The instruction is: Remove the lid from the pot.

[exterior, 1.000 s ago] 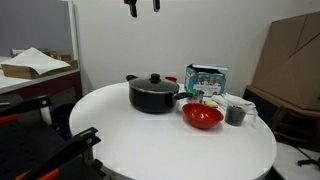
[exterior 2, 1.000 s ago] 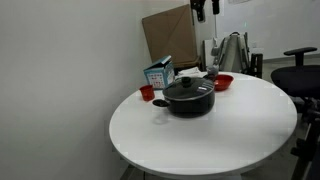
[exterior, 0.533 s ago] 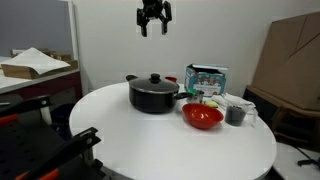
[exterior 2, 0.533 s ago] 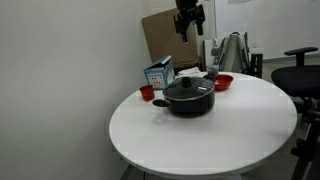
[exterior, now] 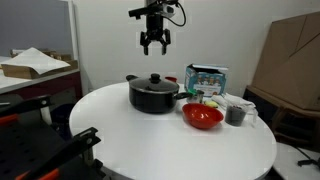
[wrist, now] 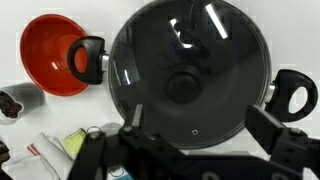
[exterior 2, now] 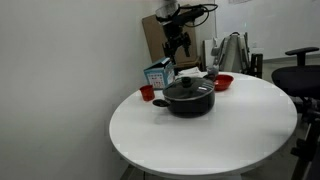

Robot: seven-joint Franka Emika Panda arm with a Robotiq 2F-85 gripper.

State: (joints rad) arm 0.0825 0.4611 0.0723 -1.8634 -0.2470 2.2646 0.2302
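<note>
Next, my gripper goes down to the black knob [exterior: 155, 77] [wrist: 184, 86] of the pot's glass lid and closes there.
The black pot [exterior: 153, 97] stands on the round white table [exterior: 150, 140], with its glass lid [exterior: 153, 84] and black knob on top. It also shows in an exterior view [exterior 2: 188, 98], lid [exterior 2: 188, 87] in place. In the wrist view the lid [wrist: 215, 45] fills the middle of the frame, the knob [wrist: 183, 86] at centre, the pot handles [wrist: 88, 58] at the sides. My gripper [exterior: 154, 47] hangs open well above the knob, touching nothing; it also shows in an exterior view [exterior 2: 179, 50] and in the wrist view [wrist: 198, 138].
A red bowl [exterior: 202, 117] sits beside the pot, also in the wrist view [wrist: 48, 52]. A boxed item [exterior: 207, 78], a dark cup [exterior: 236, 114] and a sponge and white cloths lie behind it. A small red cup [exterior 2: 147, 93] stands near the pot. Cardboard boxes and chairs surround the table.
The gripper has come down from the top edge of the frame toward the pot, now hanging closer above the lid. The pot and lid have not moved.
</note>
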